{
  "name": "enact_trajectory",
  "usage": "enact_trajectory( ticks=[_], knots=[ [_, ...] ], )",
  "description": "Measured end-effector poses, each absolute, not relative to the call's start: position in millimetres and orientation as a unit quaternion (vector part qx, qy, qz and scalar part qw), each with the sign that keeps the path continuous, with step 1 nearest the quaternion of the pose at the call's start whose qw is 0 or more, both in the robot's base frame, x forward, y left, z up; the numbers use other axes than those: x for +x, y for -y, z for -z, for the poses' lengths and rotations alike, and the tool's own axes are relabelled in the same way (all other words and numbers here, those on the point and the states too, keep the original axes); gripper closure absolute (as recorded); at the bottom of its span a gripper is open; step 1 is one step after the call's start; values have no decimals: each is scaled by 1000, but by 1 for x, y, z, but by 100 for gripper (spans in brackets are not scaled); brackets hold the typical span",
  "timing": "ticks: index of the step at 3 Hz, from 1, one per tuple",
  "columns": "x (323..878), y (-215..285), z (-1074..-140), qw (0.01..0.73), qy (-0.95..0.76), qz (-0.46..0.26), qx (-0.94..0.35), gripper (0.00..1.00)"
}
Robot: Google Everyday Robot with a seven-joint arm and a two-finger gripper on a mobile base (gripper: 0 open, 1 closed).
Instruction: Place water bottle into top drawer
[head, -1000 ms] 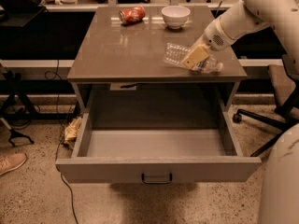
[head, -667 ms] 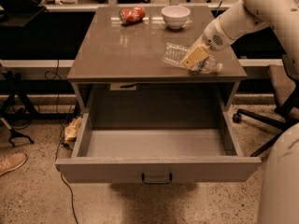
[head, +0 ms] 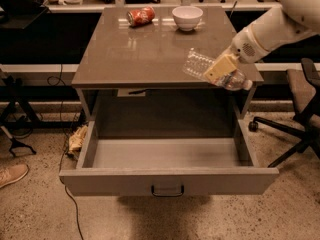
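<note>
Next, my gripper lets go of the water bottle on the middle of the open top drawer's grey bottom (head: 156, 131), where I will let it go.
The water bottle (head: 200, 65) is clear ribbed plastic, lying tilted over the cabinet top's front right corner, cap end (head: 243, 84) pointing right past the edge. My gripper (head: 219, 70) reaches in from the right on a white arm, and its yellowish fingers (head: 220, 66) are shut around the bottle's middle. The top drawer (head: 169, 179) is pulled fully open below, grey inside, with a dark handle on its front panel. The bottle is above the drawer's back right part.
A crushed red soda can (head: 140, 16) and a white bowl (head: 187, 17) sit at the back of the cabinet top (head: 140, 54). An office chair (head: 300, 109) stands at the right. A shoe (head: 12, 175) and cables lie on the floor at the left.
The gripper and bottle have shifted slightly forward and to the right, with the cap end now past the front right edge of the top.
</note>
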State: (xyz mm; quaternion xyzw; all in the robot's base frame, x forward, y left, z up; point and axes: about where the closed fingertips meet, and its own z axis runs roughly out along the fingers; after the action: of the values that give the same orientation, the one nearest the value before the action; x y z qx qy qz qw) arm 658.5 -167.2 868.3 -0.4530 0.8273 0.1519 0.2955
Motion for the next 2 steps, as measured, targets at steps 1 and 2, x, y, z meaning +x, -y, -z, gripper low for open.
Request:
enact_trajectory(
  ticks=[1, 2],
  knots=[
    [599, 156, -853, 241, -845, -176, -443, 100],
    [552, 135, -804, 182, -859, -214, -428, 100]
  ],
)
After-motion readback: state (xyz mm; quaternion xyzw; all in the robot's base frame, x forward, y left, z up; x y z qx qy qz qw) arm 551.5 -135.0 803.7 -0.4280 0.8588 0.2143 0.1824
